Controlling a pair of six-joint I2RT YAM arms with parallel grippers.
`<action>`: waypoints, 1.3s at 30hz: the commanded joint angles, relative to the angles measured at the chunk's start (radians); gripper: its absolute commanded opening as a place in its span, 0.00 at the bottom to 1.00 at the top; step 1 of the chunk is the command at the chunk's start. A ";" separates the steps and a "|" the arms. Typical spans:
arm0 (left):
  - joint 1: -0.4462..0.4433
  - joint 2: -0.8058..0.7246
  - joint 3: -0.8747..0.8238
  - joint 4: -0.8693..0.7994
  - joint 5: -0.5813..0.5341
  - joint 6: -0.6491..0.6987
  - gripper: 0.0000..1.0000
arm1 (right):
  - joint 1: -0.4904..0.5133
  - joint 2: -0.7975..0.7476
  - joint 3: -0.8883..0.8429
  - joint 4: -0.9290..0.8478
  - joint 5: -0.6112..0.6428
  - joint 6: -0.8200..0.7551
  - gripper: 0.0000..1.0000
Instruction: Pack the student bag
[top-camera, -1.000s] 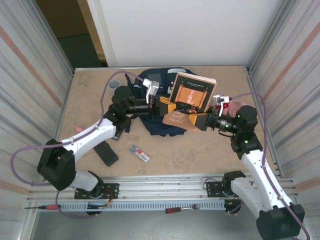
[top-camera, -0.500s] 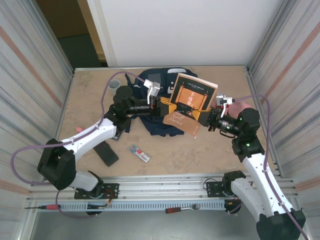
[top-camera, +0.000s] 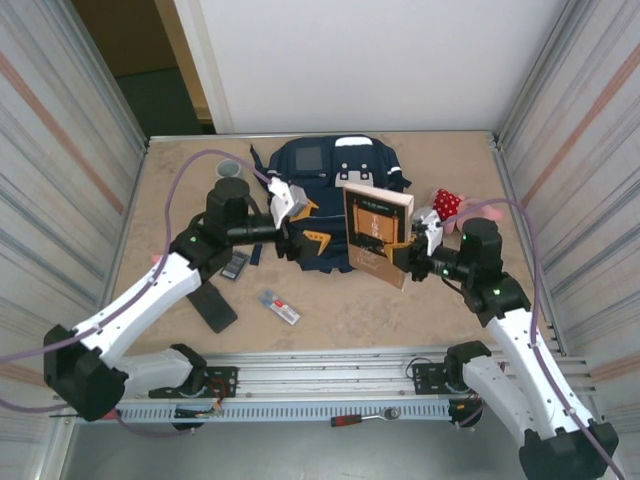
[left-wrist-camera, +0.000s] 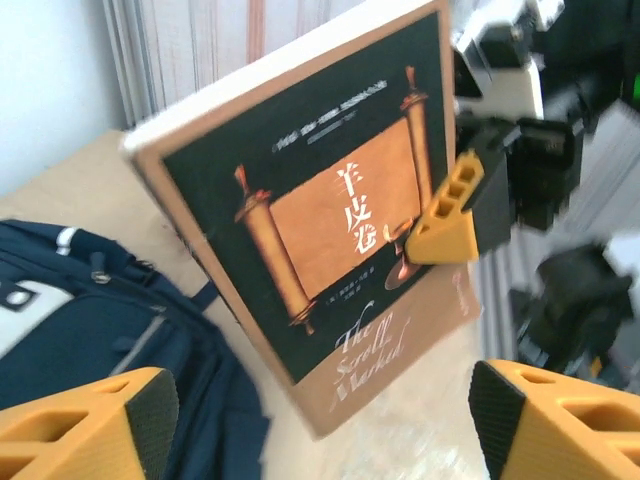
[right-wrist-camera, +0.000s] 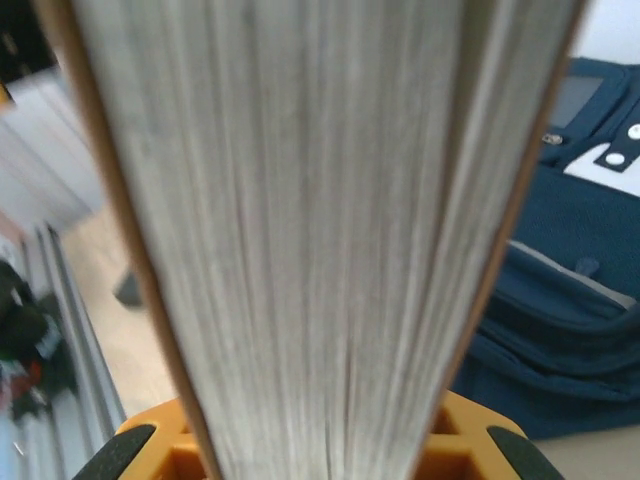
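Note:
I should steady the book with my left gripper while my right gripper takes its bottom end (top-camera: 376, 267), because my right gripper holds the book by its long page side.
The student bag (top-camera: 330, 165) lies flat at the back middle of the table, navy with white patches; its fabric also shows in the left wrist view (left-wrist-camera: 90, 330) and the right wrist view (right-wrist-camera: 580, 260). A dark book (top-camera: 378, 232) with an orange scroll on its cover stands nearly upright over the bag's near right edge. My right gripper (top-camera: 405, 255) is shut on the book's lower right side, and the page edges (right-wrist-camera: 320, 200) run up between its orange fingers (right-wrist-camera: 150, 450). My left gripper (top-camera: 310, 226) hangs open to the left of the book (left-wrist-camera: 330, 220), apart from it, with nothing between its fingers (left-wrist-camera: 100, 420).
A grey cup (top-camera: 232, 167) stands left of the bag. A red dotted object (top-camera: 446, 204) lies right of it. A black flat device (top-camera: 214, 306), a small clear case (top-camera: 279, 307) and a dark calculator-like item (top-camera: 236, 264) lie on the near left table. Corrugated walls close both sides.
My left gripper has pulled back left, away from the book. The right arm has swung the book down and nearer, turning it more upright, so more of the bag shows.

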 joint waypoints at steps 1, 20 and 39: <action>-0.020 -0.066 0.008 -0.297 -0.036 0.402 0.82 | 0.077 0.009 0.076 -0.143 0.083 -0.344 0.00; -0.145 0.084 0.021 -0.418 -0.142 0.633 0.84 | 0.425 0.257 0.219 -0.318 0.285 -0.670 0.00; 0.112 -0.123 -0.236 0.151 0.301 0.230 0.02 | -0.101 -0.027 -0.102 0.317 -0.196 0.041 0.83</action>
